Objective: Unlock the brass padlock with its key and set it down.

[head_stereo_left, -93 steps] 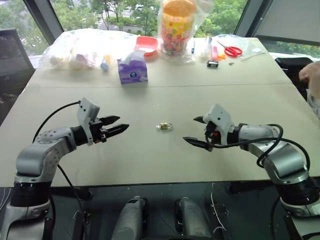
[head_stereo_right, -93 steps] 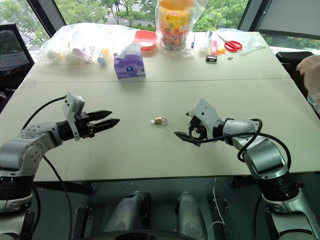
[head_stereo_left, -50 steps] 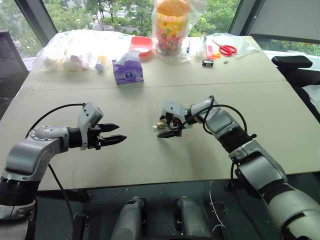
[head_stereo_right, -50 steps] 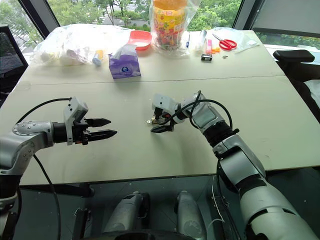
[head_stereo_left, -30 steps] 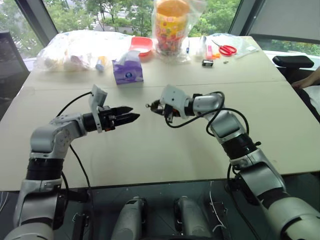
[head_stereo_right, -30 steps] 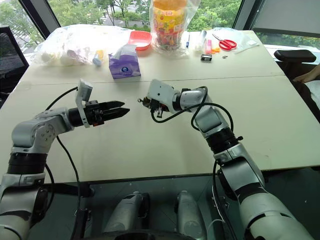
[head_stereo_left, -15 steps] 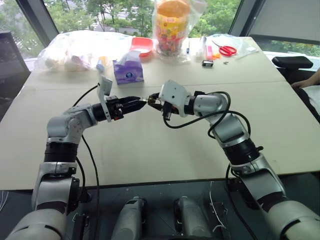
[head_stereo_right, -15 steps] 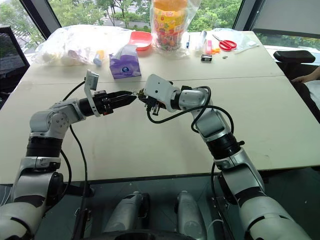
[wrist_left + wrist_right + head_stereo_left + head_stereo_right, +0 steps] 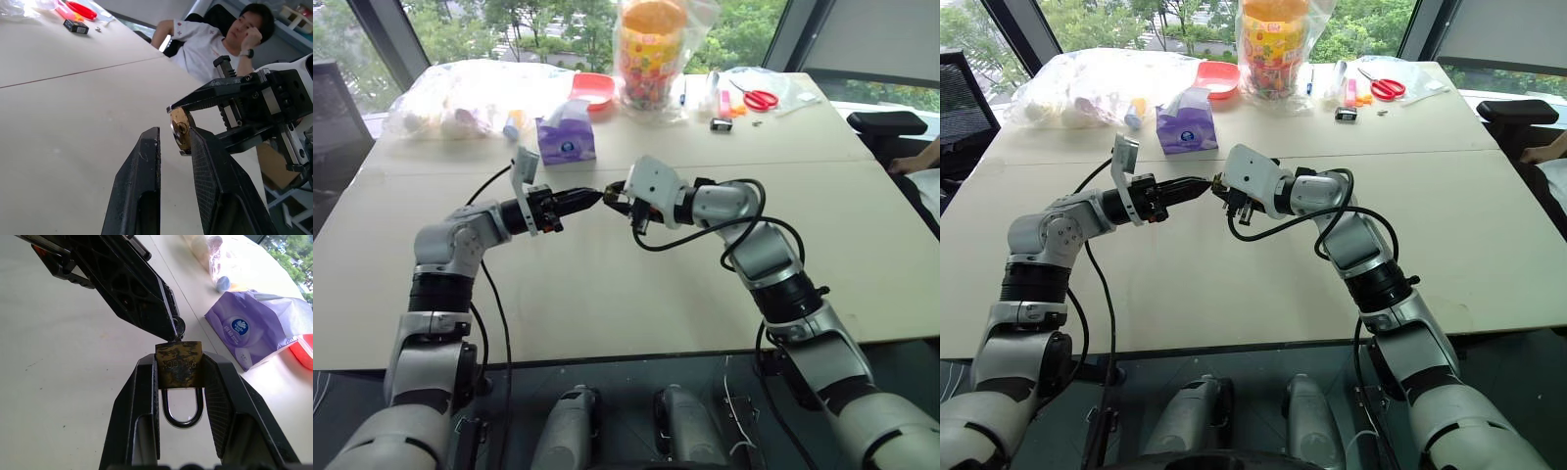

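The fingers of my left gripper are only at the key's head, so it should open and take the brass padlock's body [image 9: 179,364] before my right gripper opens and backs away.
My right gripper [image 9: 179,357] is shut on the brass padlock [image 9: 179,369] and holds it in the air over the middle of the table [image 9: 607,294], shackle towards its wrist. The key [image 9: 179,326] sticks out of the padlock's far end, its rounded head showing. My left gripper [image 9: 595,196] reaches in level from the left and meets the padlock tip to tip. In the left wrist view its fingers [image 9: 146,161] stand a narrow gap apart. The key head [image 9: 181,128] sits between the tips, against one finger.
Along the table's far edge stand a purple tissue box [image 9: 567,142], a red bowl [image 9: 594,86], a bagged jar of sweets [image 9: 651,54], clear plastic bags [image 9: 460,98] and red scissors [image 9: 759,98]. A person [image 9: 215,34] sits at the table's right side.
My left gripper has moved in to the right up to the held padlock, and its fingers have narrowed around the key head. The right gripper has closed on the padlock and lifted it off the table into the air.
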`<state>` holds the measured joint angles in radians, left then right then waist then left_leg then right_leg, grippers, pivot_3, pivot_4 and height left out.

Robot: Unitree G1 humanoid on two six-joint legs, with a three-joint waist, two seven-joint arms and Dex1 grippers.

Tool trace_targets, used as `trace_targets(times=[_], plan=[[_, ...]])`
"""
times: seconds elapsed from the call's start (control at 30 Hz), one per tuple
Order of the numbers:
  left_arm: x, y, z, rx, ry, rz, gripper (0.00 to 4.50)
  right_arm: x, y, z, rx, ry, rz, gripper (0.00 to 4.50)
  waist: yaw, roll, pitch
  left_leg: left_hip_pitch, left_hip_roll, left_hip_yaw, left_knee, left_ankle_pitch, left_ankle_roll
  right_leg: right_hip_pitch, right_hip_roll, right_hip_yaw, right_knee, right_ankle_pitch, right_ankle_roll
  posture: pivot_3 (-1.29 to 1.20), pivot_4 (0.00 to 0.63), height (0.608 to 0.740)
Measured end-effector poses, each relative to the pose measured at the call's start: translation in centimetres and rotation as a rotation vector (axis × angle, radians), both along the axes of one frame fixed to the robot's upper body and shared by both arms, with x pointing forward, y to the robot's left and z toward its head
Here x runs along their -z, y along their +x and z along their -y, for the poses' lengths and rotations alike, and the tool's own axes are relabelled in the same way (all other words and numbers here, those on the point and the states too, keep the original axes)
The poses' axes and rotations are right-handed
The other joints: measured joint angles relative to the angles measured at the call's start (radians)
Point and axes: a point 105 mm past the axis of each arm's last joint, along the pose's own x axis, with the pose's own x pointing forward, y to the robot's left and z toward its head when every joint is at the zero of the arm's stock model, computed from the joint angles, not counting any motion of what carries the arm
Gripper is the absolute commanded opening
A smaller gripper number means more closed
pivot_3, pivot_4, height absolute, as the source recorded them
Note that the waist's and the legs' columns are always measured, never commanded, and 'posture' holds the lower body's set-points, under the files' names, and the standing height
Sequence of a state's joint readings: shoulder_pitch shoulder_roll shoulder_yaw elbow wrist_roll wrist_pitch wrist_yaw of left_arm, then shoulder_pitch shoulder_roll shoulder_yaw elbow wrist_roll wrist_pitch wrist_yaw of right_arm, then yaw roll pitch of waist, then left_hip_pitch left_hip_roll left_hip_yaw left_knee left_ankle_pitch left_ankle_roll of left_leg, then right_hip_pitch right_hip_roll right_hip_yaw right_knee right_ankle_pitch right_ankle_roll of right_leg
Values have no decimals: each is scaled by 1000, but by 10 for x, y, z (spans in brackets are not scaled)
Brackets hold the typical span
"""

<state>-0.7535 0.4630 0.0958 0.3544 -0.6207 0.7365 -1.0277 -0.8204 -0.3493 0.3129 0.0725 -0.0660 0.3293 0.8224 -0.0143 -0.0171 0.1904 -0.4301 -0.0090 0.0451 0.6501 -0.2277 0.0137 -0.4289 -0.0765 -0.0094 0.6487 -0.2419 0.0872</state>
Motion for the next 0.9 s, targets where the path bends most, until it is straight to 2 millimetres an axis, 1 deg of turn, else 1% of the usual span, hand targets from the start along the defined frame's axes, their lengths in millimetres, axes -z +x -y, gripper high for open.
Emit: trace_targets(times=[0.03,0.13,0.17,0.33,0.43,0.5,0.6,0.77,0.83,0.9], plan=[[0,0,1,1,-3,-1,916,0,0,0,1,-1,0,684,0,0,0,0,0,0,0,0,0,0,0,0,0,0,0,0,150,740],[0,0,1,3,-5,0,107,0,0,0,1,-2,-2,684,0,0,0,0,0,0,0,0,0,0,0,0,0,0,0,0,150,740],[-1,-1,1,12,-9,2,38,1,0,0,2,-7,-3,684,0,0,0,0,0,0,0,0,0,0,0,0,0,0,0,0,150,740],[-1,-1,2,19,-5,8,38,3,-1,0,4,-9,-4,684,0,0,0,0,0,0,0,0,0,0,0,0,0,0,0,0,150,740],[0,0,3,11,34,52,38,4,-1,0,6,-12,-8,684,1,0,0,0,0,0,0,0,0,0,0,0,0,0,0,0,150,740],[1,0,5,11,125,140,38,7,-1,2,12,-17,-20,684,2,0,0,0,0,0,0,0,0,0,0,0,0,0,0,0,150,740],[4,-3,9,41,310,324,38,13,-2,3,11,-31,-45,684,1,0,0,0,0,0,0,0,0,0,0,0,0,0,0,0,150,740],[4,-7,10,90,481,539,38,16,-3,3,-3,-49,-57,684,0,0,0,0,0,0,-1,0,0,0,-1,0,-1,0,0,0,150,740],[5,-7,10,101,508,571,38,17,-4,2,-7,-52,-59,684,0,0,0,0,0,0,-1,0,0,0,-1,0,0,0,0,0,150,740],[6,-7,9,99,485,513,38,18,-4,2,-7,-56,-61,684,0,0,0,0,0,0,0,0,0,0,-1,0,0,0,0,0,150,740]])
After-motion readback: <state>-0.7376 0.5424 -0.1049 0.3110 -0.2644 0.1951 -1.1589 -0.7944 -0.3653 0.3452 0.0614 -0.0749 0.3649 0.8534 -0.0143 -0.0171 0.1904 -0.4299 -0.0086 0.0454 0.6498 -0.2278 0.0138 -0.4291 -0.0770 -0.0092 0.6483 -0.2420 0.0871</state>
